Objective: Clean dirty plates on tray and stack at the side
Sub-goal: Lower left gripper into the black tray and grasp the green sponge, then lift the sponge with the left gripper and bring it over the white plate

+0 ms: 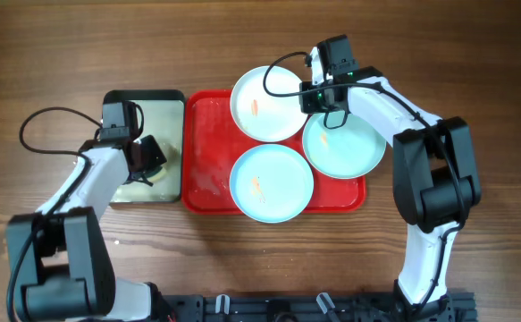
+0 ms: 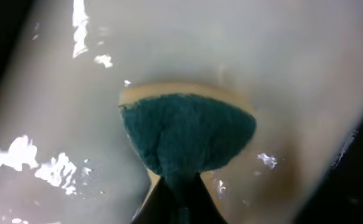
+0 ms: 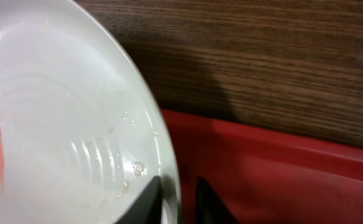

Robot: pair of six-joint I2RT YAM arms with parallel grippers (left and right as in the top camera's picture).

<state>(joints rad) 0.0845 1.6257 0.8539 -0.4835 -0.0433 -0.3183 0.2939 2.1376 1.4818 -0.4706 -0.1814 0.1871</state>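
Observation:
The white plate hangs over the tray's far rim, so the robot's right gripper will pinch the plate's edge [image 1: 304,114], pull it further over the tray and hold it steady for scrubbing.
On the red tray [image 1: 205,134] lie three plates, each with an orange smear: a white plate [image 1: 267,103] at the back, overhanging the tray's far rim, a pale blue plate [image 1: 345,148] at the right and another pale blue plate [image 1: 272,183] at the front. My right gripper [image 1: 318,97] straddles the white plate's [image 3: 56,124] right rim. One finger sits inside on the plate, the other stands just off the rim over the tray [image 3: 281,174], so the gripper [image 3: 179,182] is narrowly open. My left gripper [image 2: 180,180] is shut on a teal sponge [image 2: 187,130] with a yellow back.
A smaller black-rimmed tray [image 1: 144,95] with a pale, wet inside [image 2: 262,62] stands left of the red tray; my left gripper [image 1: 150,164] hangs over it. Bare wooden table [image 3: 262,56] surrounds both trays. The right pale blue plate overhangs the red tray's right edge.

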